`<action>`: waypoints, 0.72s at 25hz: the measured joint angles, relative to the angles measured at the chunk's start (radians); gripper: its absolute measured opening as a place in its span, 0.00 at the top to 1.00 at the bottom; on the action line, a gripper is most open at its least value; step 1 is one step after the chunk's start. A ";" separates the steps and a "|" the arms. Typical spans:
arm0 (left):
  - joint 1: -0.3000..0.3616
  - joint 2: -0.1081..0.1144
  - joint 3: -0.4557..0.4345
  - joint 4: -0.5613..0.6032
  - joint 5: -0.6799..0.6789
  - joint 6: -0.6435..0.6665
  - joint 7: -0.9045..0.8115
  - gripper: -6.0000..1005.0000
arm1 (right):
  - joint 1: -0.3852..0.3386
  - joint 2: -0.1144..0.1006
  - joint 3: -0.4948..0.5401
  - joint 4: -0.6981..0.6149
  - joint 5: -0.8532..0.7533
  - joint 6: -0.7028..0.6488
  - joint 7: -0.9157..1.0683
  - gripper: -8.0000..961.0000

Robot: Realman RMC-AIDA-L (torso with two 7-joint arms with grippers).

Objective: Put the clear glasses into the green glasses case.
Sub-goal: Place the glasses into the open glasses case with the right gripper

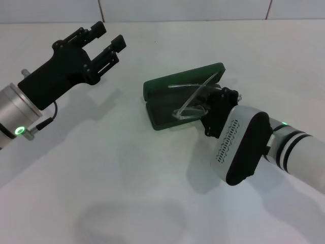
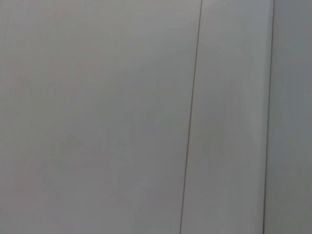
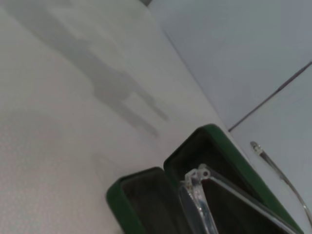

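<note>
I should use my right gripper to let go of the clear glasses on the dark lining of the green case's base point(image 1: 182, 108) point(image 3: 183, 219), below the case's leaning lid.
The green glasses case point(image 1: 167, 85) lies open in the middle of the white table, its lid leaning back and its dark lining showing. The clear glasses point(image 1: 189, 110) hang tilted over the case's base, one thin temple arm reaching up past the lid. My right gripper point(image 1: 211, 102) is at the case's right end, shut on the glasses. In the right wrist view the case point(image 3: 115, 199) sits close below, with the glasses' hinge corner point(image 3: 196, 176) over its lining. My left gripper point(image 1: 109, 35) is raised at the far left, open and holding nothing.
The white table point(image 1: 101, 178) stretches around the case, with a tiled wall point(image 1: 177, 9) behind it. The left wrist view shows only a plain pale surface with a thin seam point(image 2: 191, 117).
</note>
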State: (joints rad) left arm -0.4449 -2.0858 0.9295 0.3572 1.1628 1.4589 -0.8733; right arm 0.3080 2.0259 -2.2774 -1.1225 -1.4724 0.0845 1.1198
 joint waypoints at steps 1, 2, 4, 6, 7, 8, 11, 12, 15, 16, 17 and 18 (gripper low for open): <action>0.000 0.000 0.000 0.000 0.000 0.000 0.000 0.42 | 0.004 0.000 0.000 0.007 0.000 0.002 0.000 0.87; -0.001 0.000 0.000 0.000 0.000 0.000 0.000 0.42 | 0.008 0.001 -0.001 0.012 0.000 0.003 0.001 0.87; -0.002 0.000 0.000 0.000 0.000 0.000 0.000 0.42 | 0.017 0.001 -0.001 0.023 0.000 0.003 0.002 0.87; -0.003 -0.001 0.000 0.000 0.000 0.000 0.000 0.42 | 0.028 0.001 -0.001 0.035 0.001 0.004 0.004 0.87; -0.004 -0.001 0.000 0.000 0.000 0.000 0.000 0.42 | 0.032 0.002 -0.001 0.040 0.002 0.004 0.004 0.87; -0.005 -0.002 0.000 0.000 0.000 0.000 0.000 0.42 | 0.038 0.002 -0.002 0.046 0.003 0.004 0.005 0.87; -0.012 -0.002 0.000 -0.007 0.000 0.000 0.000 0.42 | 0.046 0.002 -0.003 0.052 0.005 0.004 0.006 0.87; -0.013 -0.002 0.000 -0.008 0.000 0.000 0.000 0.42 | 0.049 0.002 -0.003 0.053 0.006 0.004 0.007 0.87; -0.017 -0.002 0.000 -0.009 0.000 -0.004 0.000 0.42 | 0.059 0.002 0.001 0.058 0.011 0.005 0.008 0.87; -0.020 -0.002 0.000 -0.010 0.000 -0.007 0.000 0.42 | 0.064 0.002 0.002 0.061 0.012 0.004 0.009 0.87; -0.021 -0.002 0.000 -0.010 0.000 -0.010 0.000 0.42 | 0.067 0.002 0.002 0.062 0.012 0.004 0.009 0.87; -0.023 -0.002 0.000 -0.010 0.000 -0.014 0.000 0.42 | 0.074 0.002 0.000 0.064 0.013 0.002 0.010 0.87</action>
State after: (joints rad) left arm -0.4680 -2.0878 0.9296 0.3468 1.1627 1.4452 -0.8728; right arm 0.3816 2.0278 -2.2775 -1.0583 -1.4593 0.0866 1.1296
